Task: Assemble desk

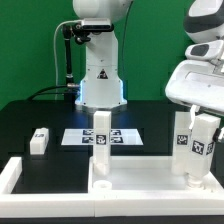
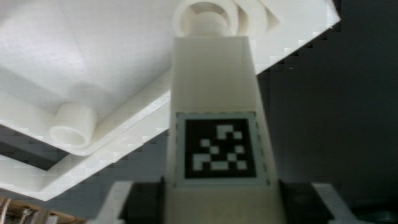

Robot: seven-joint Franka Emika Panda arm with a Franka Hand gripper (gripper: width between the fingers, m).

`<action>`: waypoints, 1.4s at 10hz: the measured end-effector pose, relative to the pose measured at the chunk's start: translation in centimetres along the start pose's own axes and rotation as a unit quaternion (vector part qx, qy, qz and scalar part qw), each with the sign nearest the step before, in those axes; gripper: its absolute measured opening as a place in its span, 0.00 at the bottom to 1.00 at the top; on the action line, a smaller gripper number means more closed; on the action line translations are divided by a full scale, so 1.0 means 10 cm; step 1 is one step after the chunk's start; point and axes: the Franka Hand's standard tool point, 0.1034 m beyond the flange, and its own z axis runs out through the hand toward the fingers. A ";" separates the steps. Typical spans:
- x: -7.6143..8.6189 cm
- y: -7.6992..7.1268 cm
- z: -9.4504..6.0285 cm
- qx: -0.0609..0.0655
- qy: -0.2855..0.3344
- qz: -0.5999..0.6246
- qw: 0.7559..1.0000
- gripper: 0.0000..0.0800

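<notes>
The robot's gripper will release the tagged leg, now held over the top's corner, upright in the desk top's front corner socket [image 1: 196, 186] [image 2: 208, 14], close beside another upright leg.
The white desk top [image 1: 150, 176], a wide tray with a raised rim, lies at the front of the table. One tagged white leg [image 1: 101, 135] stands upright on its corner at the exterior view's left. My gripper [image 1: 199, 128] is shut on a second tagged leg [image 1: 198, 152] and holds it upright over the top's corner at the exterior view's right. In the wrist view the held leg [image 2: 217, 110] runs away from the gripper [image 2: 219, 198] between both fingers [image 2: 125, 202] toward the desk top [image 2: 89, 60]. A third leg [image 1: 39, 141] lies loose on the table.
The marker board [image 1: 120, 137] lies flat behind the desk top, before the robot base [image 1: 100, 85]. The long low white border frame [image 1: 15, 178] runs along the exterior view's left and front. A round white socket [image 2: 71, 125] shows on the desk top beside the held leg.
</notes>
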 end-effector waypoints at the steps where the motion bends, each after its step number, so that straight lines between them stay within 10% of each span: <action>1: -0.01 0.00 0.00 0.000 0.000 0.000 1.000 0.36; 8: -0.14 -0.03 0.01 0.004 0.003 -0.010 1.000 0.36; 14: -0.17 0.03 0.09 0.043 0.007 -0.032 0.999 0.36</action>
